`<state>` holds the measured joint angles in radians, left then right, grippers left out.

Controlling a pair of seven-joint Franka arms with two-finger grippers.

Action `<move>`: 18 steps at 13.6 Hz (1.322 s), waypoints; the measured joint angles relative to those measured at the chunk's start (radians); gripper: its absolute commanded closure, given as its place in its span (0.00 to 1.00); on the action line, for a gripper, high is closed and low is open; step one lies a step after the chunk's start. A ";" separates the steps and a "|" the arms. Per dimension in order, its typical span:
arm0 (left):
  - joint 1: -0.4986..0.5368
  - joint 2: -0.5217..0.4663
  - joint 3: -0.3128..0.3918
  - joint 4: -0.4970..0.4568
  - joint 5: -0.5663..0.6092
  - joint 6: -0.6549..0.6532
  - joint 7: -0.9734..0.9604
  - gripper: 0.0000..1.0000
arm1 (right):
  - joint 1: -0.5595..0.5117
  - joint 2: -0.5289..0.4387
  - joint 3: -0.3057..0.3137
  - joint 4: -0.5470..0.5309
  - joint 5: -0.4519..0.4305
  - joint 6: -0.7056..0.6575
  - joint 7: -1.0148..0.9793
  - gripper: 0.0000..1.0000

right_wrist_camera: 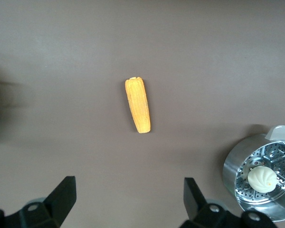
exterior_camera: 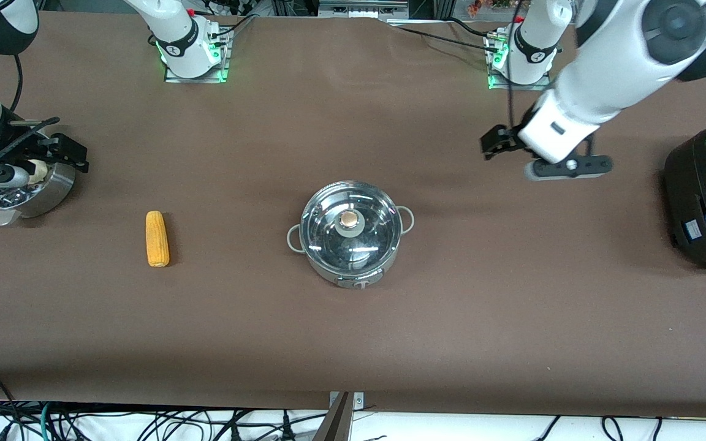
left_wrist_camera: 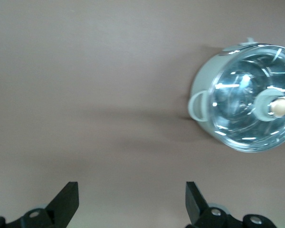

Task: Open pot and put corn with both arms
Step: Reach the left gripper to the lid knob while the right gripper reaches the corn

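Observation:
Next, my right gripper moves to the yellow corn's middle (exterior_camera: 157,239) (right_wrist_camera: 138,105) and shuts there, so that both ends stick out past the fingers.
The steel pot (exterior_camera: 350,233) stands mid-table with its glass lid and tan knob (exterior_camera: 350,218) on; in the left wrist view the pot (left_wrist_camera: 247,95) is off to one side. The yellow corn (exterior_camera: 157,238) lies on the cloth beside the pot, toward the right arm's end. It also shows in the right wrist view, the corn (right_wrist_camera: 138,105) lying apart from the fingers. My left gripper (exterior_camera: 495,142) hangs open over bare table toward the left arm's end; its jaws (left_wrist_camera: 131,199) hold nothing. My right gripper (exterior_camera: 70,153) is open over the steamer bowl's edge, empty (right_wrist_camera: 129,194).
A perforated steel steamer bowl (exterior_camera: 53,190) with a white bun (right_wrist_camera: 262,178) stands at the right arm's end. A big black cooker (exterior_camera: 705,196) sits at the left arm's end. Brown cloth covers the table.

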<state>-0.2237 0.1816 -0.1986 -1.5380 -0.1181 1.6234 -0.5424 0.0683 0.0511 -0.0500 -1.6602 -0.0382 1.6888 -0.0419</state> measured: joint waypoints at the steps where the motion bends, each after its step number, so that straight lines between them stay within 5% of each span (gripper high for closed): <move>1: -0.046 0.051 0.000 0.039 0.000 0.012 -0.053 0.01 | 0.000 0.010 -0.001 0.000 -0.003 0.000 0.000 0.00; 5: -0.194 0.244 0.009 0.162 0.000 0.129 -0.205 0.01 | 0.000 0.090 -0.001 0.000 -0.020 0.071 0.000 0.00; 10: -0.347 0.441 0.115 0.311 0.002 0.212 -0.226 0.01 | -0.001 0.199 -0.002 -0.001 -0.020 0.224 0.000 0.00; 18: -0.506 0.589 0.248 0.448 0.005 0.282 -0.231 0.03 | -0.014 0.408 -0.004 -0.010 0.029 0.448 -0.054 0.00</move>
<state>-0.7298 0.7711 0.0496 -1.0901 -0.1130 1.9054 -0.7734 0.0544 0.4595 -0.0537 -1.6700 -0.0094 2.1369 -0.0962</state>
